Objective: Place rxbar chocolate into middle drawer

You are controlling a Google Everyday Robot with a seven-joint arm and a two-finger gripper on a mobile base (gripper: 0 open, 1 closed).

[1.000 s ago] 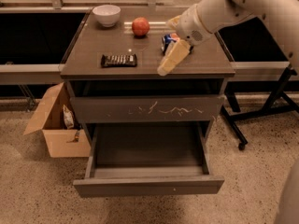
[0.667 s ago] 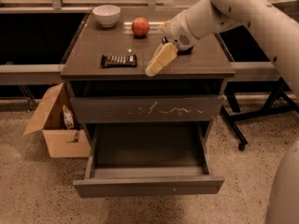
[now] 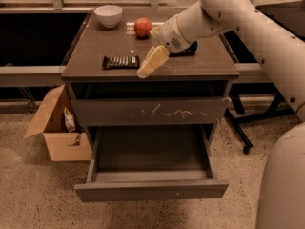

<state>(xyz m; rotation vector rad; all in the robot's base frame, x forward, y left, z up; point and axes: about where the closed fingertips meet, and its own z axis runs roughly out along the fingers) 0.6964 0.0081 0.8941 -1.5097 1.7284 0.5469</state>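
Next, my gripper moves to the rxbar chocolate's middle [image 3: 121, 62], between its short ends, and closes there so that I can lift it off the cabinet top.
The rxbar chocolate [image 3: 120, 61], a dark flat bar with white lettering, lies on the cabinet top [image 3: 200, 63] near its front left. My gripper [image 3: 146, 69] hangs over the front edge of the top, just right of the bar and not touching it. The middle drawer [image 3: 151, 189] is pulled out below, and nothing shows on its floor. Its plain front panel faces me.
The shut upper drawer [image 3: 150, 111] has white scratches on its front. A white bowl [image 3: 108, 14] and a red apple [image 3: 142, 26] stand at the back of the top. A blue can [image 3: 191, 47] is partly hidden behind my arm. A cardboard box [image 3: 55, 130] sits on the floor at the left.
My gripper has moved left along the front of the cabinet top, from near the can toward the rxbar chocolate. Nothing else has moved.
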